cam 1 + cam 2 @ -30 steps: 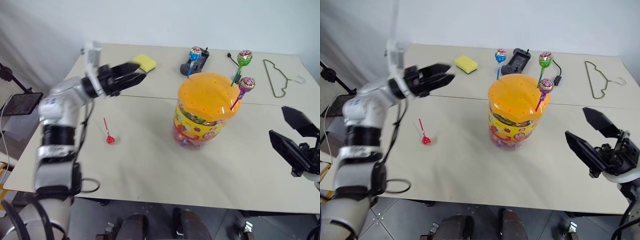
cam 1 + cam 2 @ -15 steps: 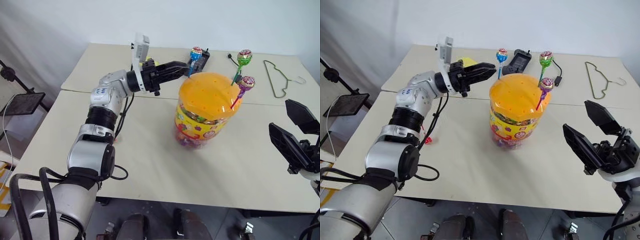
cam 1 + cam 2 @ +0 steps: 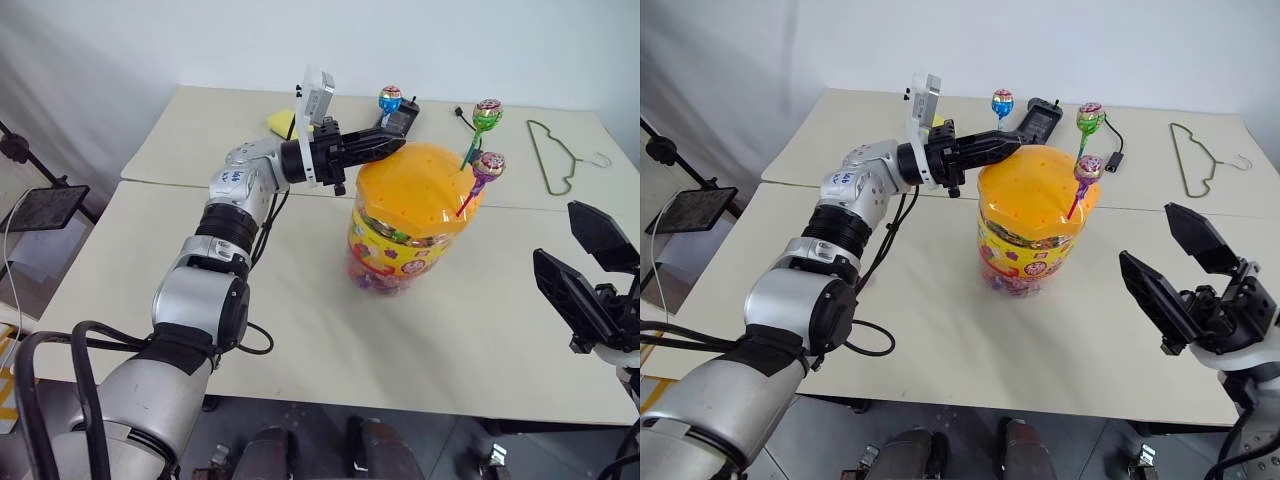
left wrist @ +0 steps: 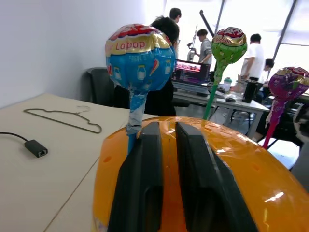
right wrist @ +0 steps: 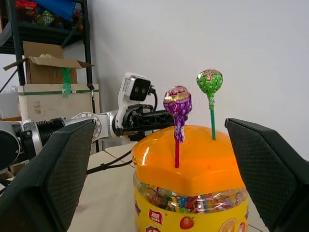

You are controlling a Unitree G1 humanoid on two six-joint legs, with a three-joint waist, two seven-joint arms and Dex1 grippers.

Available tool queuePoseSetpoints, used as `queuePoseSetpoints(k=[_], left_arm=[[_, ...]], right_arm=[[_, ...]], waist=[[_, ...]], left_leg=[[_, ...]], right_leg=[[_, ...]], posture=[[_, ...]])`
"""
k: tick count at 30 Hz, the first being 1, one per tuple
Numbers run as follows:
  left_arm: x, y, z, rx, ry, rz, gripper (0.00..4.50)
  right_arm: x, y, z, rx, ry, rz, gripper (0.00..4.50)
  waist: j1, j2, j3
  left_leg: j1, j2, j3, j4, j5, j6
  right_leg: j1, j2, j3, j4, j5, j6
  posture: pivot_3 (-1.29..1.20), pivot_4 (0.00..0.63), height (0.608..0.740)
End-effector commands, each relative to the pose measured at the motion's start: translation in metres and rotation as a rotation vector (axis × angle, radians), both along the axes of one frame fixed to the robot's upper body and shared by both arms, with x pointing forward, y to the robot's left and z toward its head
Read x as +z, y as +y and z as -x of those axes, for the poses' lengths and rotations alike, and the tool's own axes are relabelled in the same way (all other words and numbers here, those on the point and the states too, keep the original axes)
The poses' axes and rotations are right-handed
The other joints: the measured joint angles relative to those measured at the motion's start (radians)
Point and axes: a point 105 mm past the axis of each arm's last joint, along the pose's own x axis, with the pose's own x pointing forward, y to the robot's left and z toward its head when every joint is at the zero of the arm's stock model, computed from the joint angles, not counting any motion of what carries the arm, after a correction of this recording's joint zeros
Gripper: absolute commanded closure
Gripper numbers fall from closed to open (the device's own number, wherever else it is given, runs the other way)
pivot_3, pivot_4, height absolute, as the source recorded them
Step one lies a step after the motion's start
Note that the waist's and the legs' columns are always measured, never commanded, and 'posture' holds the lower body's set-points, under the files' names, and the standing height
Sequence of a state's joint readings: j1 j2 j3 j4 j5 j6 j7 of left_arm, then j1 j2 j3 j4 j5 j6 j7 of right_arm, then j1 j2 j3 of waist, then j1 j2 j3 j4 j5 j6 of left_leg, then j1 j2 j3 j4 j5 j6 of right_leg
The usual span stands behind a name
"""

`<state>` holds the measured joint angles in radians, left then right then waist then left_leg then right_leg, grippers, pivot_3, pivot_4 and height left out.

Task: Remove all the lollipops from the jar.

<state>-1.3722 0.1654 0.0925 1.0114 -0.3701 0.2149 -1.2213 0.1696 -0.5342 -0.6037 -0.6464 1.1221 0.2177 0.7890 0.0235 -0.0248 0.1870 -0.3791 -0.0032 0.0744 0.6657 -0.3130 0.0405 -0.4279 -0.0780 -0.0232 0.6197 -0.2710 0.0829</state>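
Note:
My left gripper's nearly closed fingers have the blue lollipop's stick outside them, so I will open them, move over and close around that stick [image 4: 131, 141] from both sides.
The jar [image 3: 400, 240] is a clear tub with an orange domed lid [image 3: 425, 185], standing mid-table. Three lollipops stand in holes of the lid: blue [image 3: 390, 98] at the far left edge, green [image 3: 487, 112] and purple [image 3: 491, 165] on the right side. My left gripper [image 3: 398, 140] reaches level over the lid's far left edge. Its fingers [image 4: 145, 159] are a narrow gap apart with nothing between them. The blue lollipop's stick [image 4: 133, 123] stands just outside one finger. My right gripper [image 3: 555, 232] hangs wide open and empty, right of the jar and apart from it.
A yellow sponge [image 3: 282, 122] lies behind my left arm. A black device [image 3: 402, 115] and a cable adapter [image 3: 460, 110] sit at the back. A wire hanger [image 3: 560, 155] lies at the back right. People stand in the background [image 4: 207, 43].
My left gripper swung from the table's left side to the right, over the lid beside the blue lollipop's stick, and its fingers narrowed. The right gripper kept still.

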Motion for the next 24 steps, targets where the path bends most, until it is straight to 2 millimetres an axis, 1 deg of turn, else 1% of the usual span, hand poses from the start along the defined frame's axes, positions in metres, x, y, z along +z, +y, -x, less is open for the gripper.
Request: queuePoseSetpoints(k=[1, 3, 7, 10, 13, 16, 22, 24], left_arm=[[0.022, 0.009, 0.008, -0.013, -0.091, 0.047, 2.63], [0.023, 0.019, 0.009, -0.009, -0.094, 0.049, 2.06], [0.021, 0.040, 0.001, 0.057, -0.064, 0.046, 2.06], [0.020, 0.045, -0.003, 0.103, -0.060, 0.051, 2.06], [0.018, 0.036, -0.006, 0.112, -0.033, 0.059, 2.06], [0.014, 0.017, -0.006, 0.099, -0.033, 0.045, 2.06], [0.016, -0.002, -0.007, 0.078, 0.027, 0.089, 2.06], [0.020, -0.002, -0.009, 0.087, 0.070, 0.121, 2.44]], right_arm=[[0.007, 0.002, 0.007, 0.001, -0.048, 0.014, 0.00], [0.007, 0.002, 0.007, -0.002, -0.049, 0.017, 0.00], [0.009, 0.000, 0.007, -0.010, -0.048, 0.023, 0.00], [0.010, -0.002, 0.008, -0.014, -0.046, 0.029, 0.00], [0.011, -0.003, 0.007, -0.016, -0.044, 0.033, 0.00], [0.013, -0.002, 0.004, -0.014, -0.042, 0.037, 0.00], [0.014, -0.001, 0.004, -0.009, -0.037, 0.040, 0.00], [0.015, -0.001, 0.004, -0.006, -0.037, 0.039, 0.00]], waist=[[0.000, 0.000, 0.000], [-0.001, 0.000, 0.000], [-0.005, 0.000, 0.000], [-0.002, 0.000, 0.000], [0.004, 0.000, 0.000], [0.005, 0.000, 0.000], [-0.001, 0.000, 0.000], [0.000, 0.000, 0.000]], left_leg=[[0.000, 0.000, 0.000, 0.000, 0.000, 0.000], [0.000, 0.000, 0.000, 0.000, 0.000, 0.000], [0.001, 0.000, 0.000, 0.000, 0.000, 0.000], [0.001, 0.000, 0.000, 0.000, 0.000, -0.001], [0.001, 0.000, -0.001, 0.001, 0.000, 0.000], [0.000, -0.001, -0.001, 0.001, 0.000, 0.000], [-0.003, -0.001, 0.000, 0.001, 0.001, -0.001], [-0.003, 0.000, 0.000, 0.001, 0.000, -0.001]], right_leg=[[0.000, 0.000, 0.000, 0.000, 0.000, 0.000], [0.000, 0.000, 0.000, 0.000, 0.000, 0.000], [0.000, 0.000, 0.001, 0.001, 0.000, 0.000], [0.000, 0.000, 0.001, 0.001, 0.000, 0.000], [0.000, -0.001, 0.000, 0.001, 0.000, 0.000], [0.000, -0.002, 0.000, 0.000, 0.001, 0.001], [-0.001, 0.000, -0.001, -0.001, 0.001, 0.001], [-0.001, 0.000, -0.001, -0.001, 0.001, 0.001]], posture=[[0.00, 0.150, 0.740], [0.00, 0.150, 0.740], [0.00, 0.150, 0.740], [0.00, 0.150, 0.740], [0.00, 0.150, 0.740], [0.00, 0.150, 0.740], [0.00, 0.150, 0.740], [0.00, 0.150, 0.740]])
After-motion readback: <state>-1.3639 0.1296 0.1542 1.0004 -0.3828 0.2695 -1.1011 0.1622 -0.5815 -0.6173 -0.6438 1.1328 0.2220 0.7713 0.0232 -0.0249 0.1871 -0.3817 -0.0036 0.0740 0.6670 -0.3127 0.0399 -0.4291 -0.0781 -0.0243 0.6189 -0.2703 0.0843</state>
